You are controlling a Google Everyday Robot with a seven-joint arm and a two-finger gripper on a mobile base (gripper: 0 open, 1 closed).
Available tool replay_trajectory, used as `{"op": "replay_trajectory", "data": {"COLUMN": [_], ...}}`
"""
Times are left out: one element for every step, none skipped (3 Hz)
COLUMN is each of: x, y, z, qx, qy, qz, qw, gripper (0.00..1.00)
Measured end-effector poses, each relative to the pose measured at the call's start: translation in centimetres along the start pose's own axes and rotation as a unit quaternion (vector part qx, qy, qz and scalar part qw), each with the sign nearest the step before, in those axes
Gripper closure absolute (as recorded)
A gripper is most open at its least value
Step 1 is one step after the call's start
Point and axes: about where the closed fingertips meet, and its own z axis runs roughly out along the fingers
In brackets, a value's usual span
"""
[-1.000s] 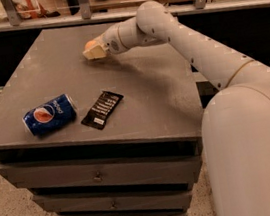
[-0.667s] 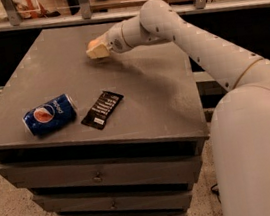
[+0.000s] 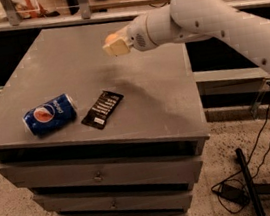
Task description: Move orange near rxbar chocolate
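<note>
My gripper is to put the orange, now raised above the middle of the top, on the cabinet top [image 3: 127,84]. It will let go of it just past the far end of the rxbar chocolate.
The rxbar chocolate [image 3: 103,108], a flat black wrapper with white lettering, lies near the front of the grey cabinet top [image 3: 158,96]. My gripper [image 3: 115,45] is raised above the middle of the top, behind and a little right of the bar. It is shut on the orange [image 3: 111,37], of which only a small pale-orange part shows above the cream fingers [image 3: 118,47]. The white arm reaches in from the right.
A blue Pepsi can [image 3: 50,114] lies on its side left of the bar, near the front left edge. A shelf with clutter runs behind the cabinet. Black cables [image 3: 264,161] and a black bar lie on the floor at right.
My gripper with the orange has lifted off the back of the top and moved toward the front and right, closer to the bar. The can and bar have not moved.
</note>
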Motion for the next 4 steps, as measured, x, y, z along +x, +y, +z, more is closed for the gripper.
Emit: {"op": "replay_trajectory", "data": {"x": [1.6,3.0,3.9,5.5], "y": [3.5,5.7,6.9,6.7], "z": [-3.8,-5.8,-6.7,-5.9], "qx": [-0.003,-0.021,-0.034,-0.060], "qy": [0.029,0.042,0.048,0.037], "qz": [0.014,0.011,0.005,-0.006], "qw": [0.9995,0.9988,0.9982,0.9975], "gripper": [1.00,1.00,1.00,1.00]}}
